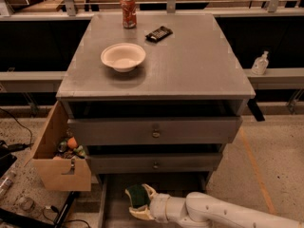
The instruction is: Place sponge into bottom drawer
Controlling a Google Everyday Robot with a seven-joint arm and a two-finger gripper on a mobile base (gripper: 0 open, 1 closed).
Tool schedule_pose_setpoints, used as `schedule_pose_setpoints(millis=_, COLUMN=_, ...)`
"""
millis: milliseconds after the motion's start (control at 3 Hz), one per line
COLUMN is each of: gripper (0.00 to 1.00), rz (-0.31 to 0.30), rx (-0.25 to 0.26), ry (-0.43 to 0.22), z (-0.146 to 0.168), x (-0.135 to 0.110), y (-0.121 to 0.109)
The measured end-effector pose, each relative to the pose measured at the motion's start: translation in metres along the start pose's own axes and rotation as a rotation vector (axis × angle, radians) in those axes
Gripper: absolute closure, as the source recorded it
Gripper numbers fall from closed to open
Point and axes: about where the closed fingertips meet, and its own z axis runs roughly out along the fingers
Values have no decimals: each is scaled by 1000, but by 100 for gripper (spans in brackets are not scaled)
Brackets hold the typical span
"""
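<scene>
I will set the sponge inside the open bottom drawer (119, 202), near its side closest to the cardboard box, with my gripper.
The sponge (137, 194), dark green top on pale foam, is held between the pale fingers of my gripper (137, 202). The gripper reaches in from the lower right on a white arm and sits over the open bottom drawer (110, 208), a shallow grey tray pulled out below the two knobbed drawers. The gripper is shut on the sponge above the drawer's floor, left of centre.
A white bowl (123, 56), a red can (128, 5) and a black flat packet (158, 33) stand on the cabinet top (190, 65). A tan cardboard box (57, 161) with small items hangs at the cabinet's left. A clear bottle (260, 63) stands at the right.
</scene>
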Motion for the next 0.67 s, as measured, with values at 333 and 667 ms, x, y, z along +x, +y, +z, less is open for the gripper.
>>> schedule_pose_setpoints(millis=333, gripper=100, rz=13, rx=-24, ry=21, z=38, x=25, y=-9)
schedule_pose_setpoints(millis=667, gripper=100, rz=30, rx=-43, ry=24, z=71, x=55, y=-15)
